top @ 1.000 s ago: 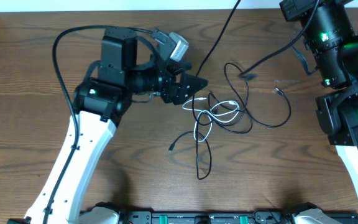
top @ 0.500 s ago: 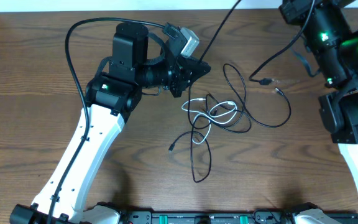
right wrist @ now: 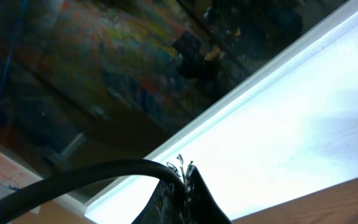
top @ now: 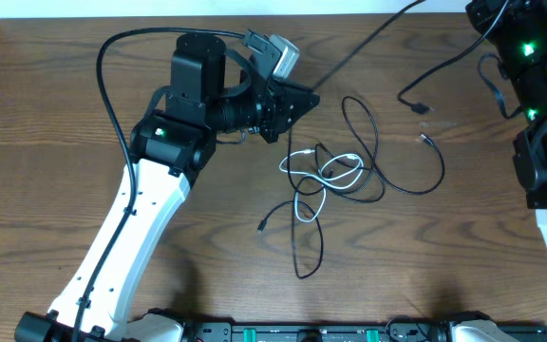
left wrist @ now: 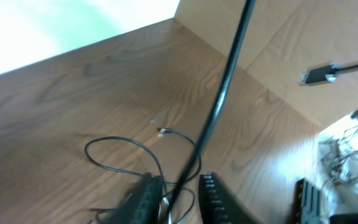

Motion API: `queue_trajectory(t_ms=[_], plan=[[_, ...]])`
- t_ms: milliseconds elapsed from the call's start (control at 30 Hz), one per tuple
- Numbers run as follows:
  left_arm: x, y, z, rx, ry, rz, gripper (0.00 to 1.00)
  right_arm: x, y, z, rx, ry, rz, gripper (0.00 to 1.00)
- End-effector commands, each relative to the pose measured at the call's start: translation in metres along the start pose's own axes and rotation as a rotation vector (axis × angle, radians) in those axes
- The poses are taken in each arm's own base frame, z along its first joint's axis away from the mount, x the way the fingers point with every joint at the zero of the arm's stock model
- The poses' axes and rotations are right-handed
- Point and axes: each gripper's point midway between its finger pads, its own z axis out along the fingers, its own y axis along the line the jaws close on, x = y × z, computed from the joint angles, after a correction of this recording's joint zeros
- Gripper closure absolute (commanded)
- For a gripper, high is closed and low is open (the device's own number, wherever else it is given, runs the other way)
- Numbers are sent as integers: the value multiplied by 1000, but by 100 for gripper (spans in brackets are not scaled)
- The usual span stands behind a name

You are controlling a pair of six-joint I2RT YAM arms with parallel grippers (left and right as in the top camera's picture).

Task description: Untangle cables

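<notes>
The black cable still hangs down into the looped white cable, so my left gripper will hold the black cable higher up [top: 351, 54] and lift it clear.
A white cable [top: 335, 171] and thin black cables [top: 416, 180] lie looped over one another at the table's middle. One black cable [top: 359, 43] rises taut from beside my left gripper [top: 302, 98] to the top edge. In the left wrist view this black cable [left wrist: 229, 68] runs up between the left gripper's [left wrist: 179, 180] fingers, which stand slightly apart, so the gripper is open. In the right wrist view, my right gripper [right wrist: 184, 169] is shut on a black cable [right wrist: 104, 171], high off the table. A black plug [top: 416, 104] dangles near the right arm [top: 539, 95].
The left arm's own thick cord [top: 107, 85] arcs over the table's left part. A black rail [top: 292, 332] runs along the front edge. The wooden table ends at a pale wall at the back [left wrist: 73, 25].
The left gripper lifted back from the tangle toward the far edge and its fingers closed most of the way. The right arm swung right and upward, pulling the black cable taut; the dangling plug moved right.
</notes>
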Motion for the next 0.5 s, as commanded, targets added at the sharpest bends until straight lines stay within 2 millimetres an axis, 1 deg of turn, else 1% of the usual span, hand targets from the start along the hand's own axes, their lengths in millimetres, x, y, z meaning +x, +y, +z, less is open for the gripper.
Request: queue_trajectory(t_ms=[0,133,167,200,267,333,467], plan=[[-5,2,-3,-12,-14,-34,67,-10,4,-3,-4,-29,7,98],[-7,2,-3,-12,-19,-30,67,-9,5,-3,-10,-22,7,99],[-7,2,-3,-12,-19,-30,64,-8,6,-3,-15,-16,7,99],[-7,2,-3,-12,-19,-30,57,-6,8,-3,-25,-7,7,99],[-6,1,-3,-6,-18,-29,55,-4,12,-3,-46,8,6,99],[-7,-3,-3,15,-19,-26,48,-2,18,-3,-72,19,5,99],[-11,-2,-3,10,-33,26,36,1,30,-5,-137,50,28,99]])
